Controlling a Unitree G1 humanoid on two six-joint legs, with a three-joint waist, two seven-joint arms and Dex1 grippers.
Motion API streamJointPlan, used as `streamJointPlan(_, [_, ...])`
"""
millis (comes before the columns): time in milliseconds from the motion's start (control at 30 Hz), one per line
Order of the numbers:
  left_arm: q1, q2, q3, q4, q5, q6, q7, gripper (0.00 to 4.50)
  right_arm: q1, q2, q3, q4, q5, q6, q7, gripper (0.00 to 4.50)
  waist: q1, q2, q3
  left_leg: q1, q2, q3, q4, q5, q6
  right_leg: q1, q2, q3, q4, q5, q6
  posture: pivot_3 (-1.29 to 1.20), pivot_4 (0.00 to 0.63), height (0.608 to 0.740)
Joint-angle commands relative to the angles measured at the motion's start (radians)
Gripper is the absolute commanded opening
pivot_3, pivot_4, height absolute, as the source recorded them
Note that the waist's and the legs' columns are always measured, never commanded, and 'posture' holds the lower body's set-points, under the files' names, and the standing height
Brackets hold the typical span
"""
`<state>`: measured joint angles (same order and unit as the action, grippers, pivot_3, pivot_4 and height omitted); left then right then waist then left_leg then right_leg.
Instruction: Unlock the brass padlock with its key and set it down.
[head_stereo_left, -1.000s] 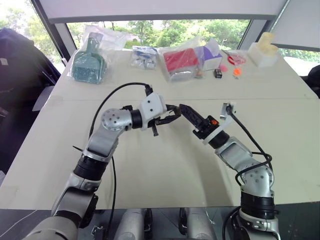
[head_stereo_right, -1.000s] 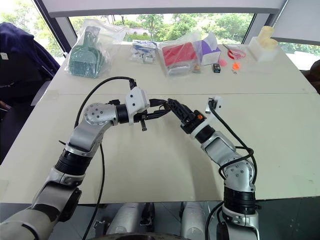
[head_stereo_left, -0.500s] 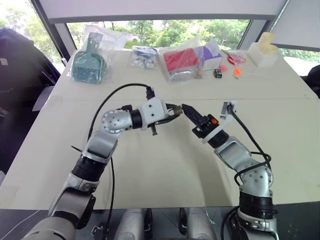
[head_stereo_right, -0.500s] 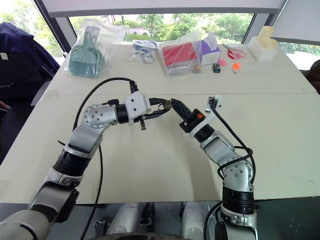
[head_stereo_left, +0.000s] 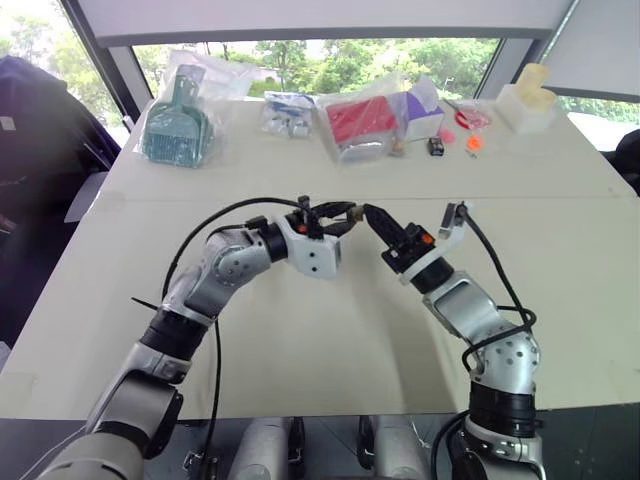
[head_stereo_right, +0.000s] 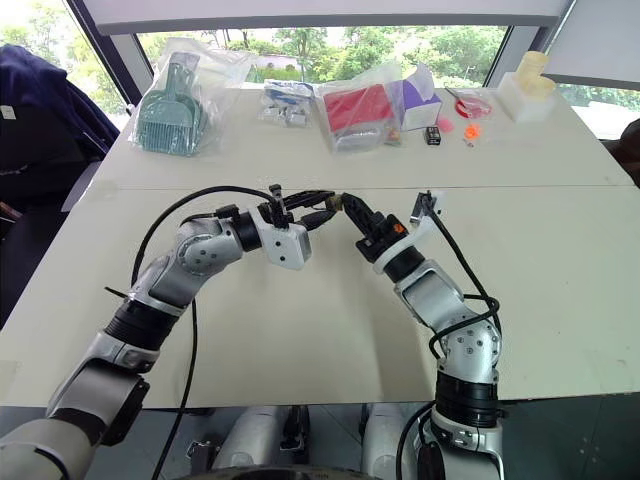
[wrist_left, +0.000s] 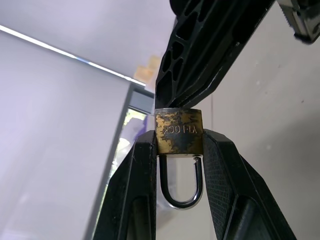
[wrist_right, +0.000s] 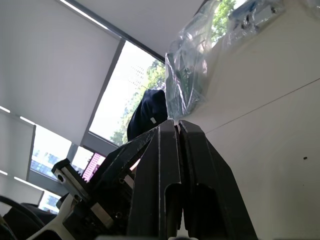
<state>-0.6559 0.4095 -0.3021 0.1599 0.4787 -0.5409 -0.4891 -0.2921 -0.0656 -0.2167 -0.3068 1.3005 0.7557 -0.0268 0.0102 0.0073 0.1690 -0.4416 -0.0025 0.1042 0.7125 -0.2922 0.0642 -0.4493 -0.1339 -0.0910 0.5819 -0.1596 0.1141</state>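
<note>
My right gripper should open and take the body (wrist_left: 179, 131) of the padlock, as the shackle's notched end stands clear of it but my left gripper encloses the shackle.
Over the middle of the table (head_stereo_left: 300, 330) my two grippers meet tip to tip. The left gripper (wrist_left: 179, 140) is shut on the brass padlock (wrist_left: 179, 131). Its black fingers (wrist_left: 142, 175) clamp the lock's body from both sides, with the silvery shackle (wrist_left: 180, 192) pointing back toward the wrist. The right gripper (head_stereo_left: 368, 212) is shut, and its fingertips (wrist_left: 200, 60) press against the padlock's far face. In the right wrist view the right gripper (wrist_right: 176, 125) shows its fingers pressed together. The key is hidden. I cannot tell whether the shackle is latched.
Along the table's far edge lie a bagged green tool (head_stereo_left: 178, 125), a small clear bag (head_stereo_left: 290, 112), a bagged red packet (head_stereo_left: 360, 122), a purple box (head_stereo_left: 422, 112), small black-and-orange items (head_stereo_left: 437, 146) and a white block (head_stereo_left: 527, 98). A dark chair (head_stereo_left: 30, 150) stands at the left.
My left wrist has rolled over with the padlock, so its white housing now hangs below. The right gripper's fingers have closed at the padlock. Both hands stayed in place.
</note>
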Motion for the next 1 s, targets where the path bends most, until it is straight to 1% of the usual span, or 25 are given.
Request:
streamJointPlan(33, [-0.059, -0.038, 0.011, -0.040, -0.150, -0.009, -0.038, 0.74, 0.006, -0.023, 0.014, -0.009, -0.019, 0.003, 0.009, 0.03, 0.000, 0.000, 0.000, 0.000, 0.000, 0.000, 0.000, 0.000, 0.000, 0.000, 0.000, 0.000, 0.000, 0.000, 0.000, 0.00, 0.150, 0.735])
streamJointPlan(67, [-0.059, -0.044, 0.013, -0.027, -0.208, 0.037, -0.089, 0.74, 0.012, -0.044, 0.023, -0.039, -0.038, -0.005, 0.053, 0.03, 0.001, 0.000, 0.000, 0.000, 0.000, 0.000, 0.000, 0.000, 0.000, 0.000, 0.000, 0.000, 0.000, 0.000, 0.000, 0.00, 0.150, 0.735])
streamJointPlan(133, [-0.074, -0.047, 0.022, 0.001, -0.308, 0.131, -0.196, 0.74, 0.023, -0.086, 0.032, -0.069, -0.084, -0.030, 0.127, 0.57, 0.002, 0.000, 0.000, 0.000, 0.000, 0.001, 0.000, 0.000, 0.000, 0.000, 0.000, 0.000, 0.000, 0.000, 0.000, 0.00, 0.150, 0.735])
streamJointPlan(167, [-0.087, -0.044, 0.027, 0.014, -0.337, 0.149, -0.226, 0.74, 0.025, -0.112, 0.041, -0.076, -0.114, -0.040, 0.157, 0.84, 0.001, 0.000, 0.000, -0.001, 0.000, 0.000, 0.000, 0.000, 0.000, 0.000, 0.000, 0.000, 0.000, 0.000, 0.000, 0.00, 0.150, 0.735])
streamJointPlan(200, [-0.098, -0.043, 0.031, 0.022, -0.364, 0.170, -0.256, 0.74, 0.027, -0.133, 0.048, -0.079, -0.138, -0.046, 0.179, 1.49, -0.001, 0.000, 0.000, -0.001, 0.000, 0.001, 0.001, 0.000, 0.000, 0.000, 0.000, 0.000, -0.001, 0.000, 0.000, 0.00, 0.150, 0.735])
streamJointPlan(233, [-0.108, -0.042, 0.032, 0.027, -0.387, 0.189, -0.284, 0.74, 0.027, -0.151, 0.052, -0.081, -0.153, -0.049, 0.200, 1.77, -0.002, 0.000, 0.000, -0.001, 0.000, 0.001, 0.001, 0.000, 0.000, 0.000, 0.000, 0.000, -0.001, 0.000, 0.000, 0.00, 0.150, 0.735])
streamJointPlan(267, [-0.117, -0.041, 0.032, 0.033, -0.400, 0.197, -0.299, 0.74, 0.028, -0.164, 0.053, -0.081, -0.163, -0.053, 0.215, 2.36, -0.003, 0.000, 0.000, 0.000, 0.000, 0.001, 0.001, 0.000, 0.001, 0.000, 0.000, 0.000, 0.000, 0.000, 0.000, 0.00, 0.150, 0.735])
streamJointPlan(300, [-0.121, -0.042, 0.032, 0.035, -0.420, 0.212, -0.319, 0.74, 0.027, -0.175, 0.051, -0.078, -0.167, -0.054, 0.231, 2.86, -0.005, 0.000, 0.000, 0.000, 0.000, 0.001, 0.000, -0.001, 0.002, 0.000, 0.000, 0.000, 0.000, 0.000, 0.000, 0.00, 0.150, 0.735])
streamJointPlan(333, [-0.123, -0.043, 0.032, 0.037, -0.434, 0.221, -0.331, 0.74, 0.027, -0.181, 0.050, -0.076, -0.170, -0.056, 0.243, 3.48, -0.006, 0.000, 0.000, 0.000, 0.000, 0.001, 0.000, -0.001, 0.002, 0.000, 0.001, 0.000, 0.000, 0.000, 0.001, 0.00, 0.150, 0.735])
streamJointPlan(367, [-0.123, -0.043, 0.032, 0.034, -0.443, 0.225, -0.340, 0.74, 0.026, -0.193, 0.052, -0.075, -0.181, -0.056, 0.257, 3.91, -0.007, 0.000, 0.000, 0.000, 0.000, 0.001, 0.000, -0.001, 0.002, 0.000, 0.001, 0.000, 0.000, 0.000, 0.001, 0.00, 0.150, 0.735])
streamJointPlan(500, [-0.113, -0.042, 0.024, 0.008, -0.465, 0.237, -0.376, 0.74, 0.023, -0.212, 0.051, -0.073, -0.207, -0.061, 0.287, 3.91, -0.004, 0.000, 0.000, 0.000, 0.000, 0.001, 0.000, 0.000, 0.001, 0.001, 0.001, 0.000, 0.000, 0.000, 0.001, 0.00, 0.150, 0.735])
streamJointPlan(767, [-0.082, -0.034, 0.014, -0.033, -0.460, 0.230, -0.400, 0.74, 0.023, -0.187, 0.048, -0.067, -0.206, -0.059, 0.294, 3.91, 0.001, 0.000, 0.000, 0.000, 0.000, 0.001, 0.001, -0.001, 0.002, 0.001, 0.001, 0.000, 0.000, 0.000, 0.001, 0.00, 0.150, 0.735])
streamJointPlan(833, [-0.082, -0.034, 0.015, -0.038, -0.459, 0.232, -0.401, 0.74, 0.023, -0.181, 0.049, -0.063, -0.202, -0.055, 0.293, 3.38, 0.001, 0.000, 0.000, 0.000, 0.000, 0.001, 0.001, -0.001, 0.002, 0.001, 0.001, 0.000, 0.000, 0.000, 0.001, 0.00, 0.150, 0.735])
streamJointPlan(867, [-0.083, -0.035, 0.015, -0.040, -0.459, 0.233, -0.401, 0.74, 0.023, -0.178, 0.049, -0.062, -0.201, -0.054, 0.292, 2.97, 0.001, 0.000, 0.000, 0.000, 0.000, 0.000, 0.001, -0.001, 0.002, 0.001, 0.001, 0.000, 0.000, 0.000, 0.001, 0.00, 0.150, 0.735])
streamJointPlan(1000, [-0.091, -0.039, 0.016, -0.043, -0.457, 0.237, -0.399, 0.74, 0.023, -0.171, 0.054, -0.055, -0.199, -0.046, 0.296, 0.92, 0.000, 0.000, 0.000, 0.000, 0.000, 0.000, 0.001, -0.001, 0.002, 0.001, 0.001, 0.000, 0.000, 0.000, 0.001, 0.00, 0.150, 0.735])
